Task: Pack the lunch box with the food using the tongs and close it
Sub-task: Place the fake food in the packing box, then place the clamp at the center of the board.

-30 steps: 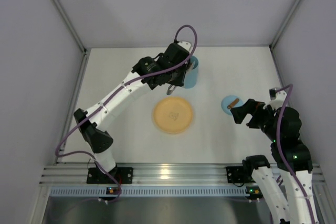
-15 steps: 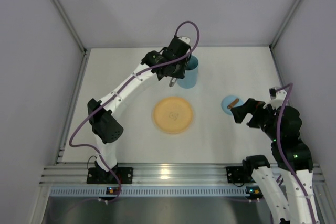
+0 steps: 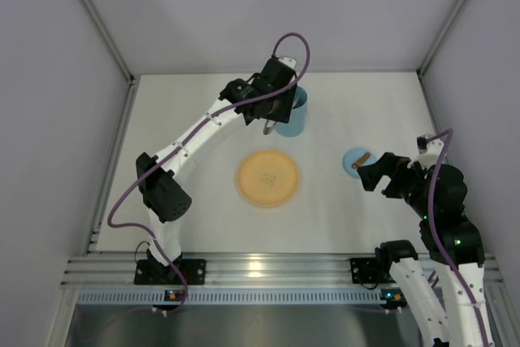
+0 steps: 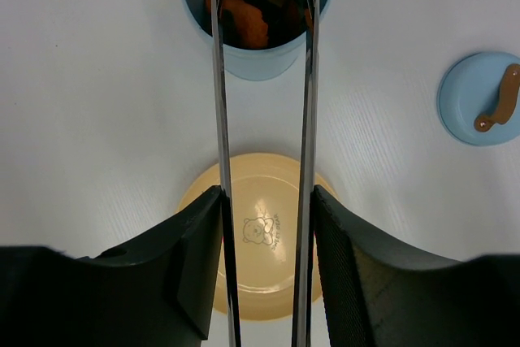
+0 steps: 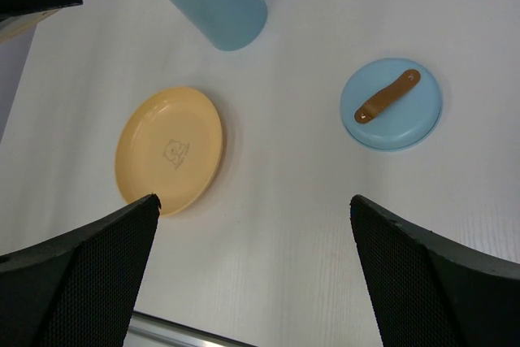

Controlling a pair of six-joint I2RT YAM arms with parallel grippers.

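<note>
The lunch box has to be covered by the lid, so my right gripper will next go to the light-blue lid's brown tab [image 3: 361, 161] [image 5: 386, 97] and close there.
The light-blue lunch box [image 3: 294, 118] stands at the back of the table, upright and without its cover. Brown and orange food [image 4: 248, 20] lies inside it. My left gripper [image 4: 266, 194] hovers beside and above the lunch box [image 4: 256, 58], half open, holding the silver tongs [image 4: 218, 119]. Each black finger presses on one tong arm. The arms stand apart, and their tips reach over the lunch box mouth with nothing seen between them. My right gripper [image 5: 253, 198] hangs open over bare table, holding nothing. In the top view it [image 3: 367, 175] is near the right edge.
A bare yellow-orange plate [image 3: 268, 178] with a bear print sits mid-table. A flat light-blue lid [image 3: 356, 159] with a brown tab lies right of it, just beyond my right gripper. White walls close in the back and both sides.
The left arm swung its elbow down and lowered its wrist slightly toward the back, keeping the tongs at the lunch box. The right arm stayed still.
</note>
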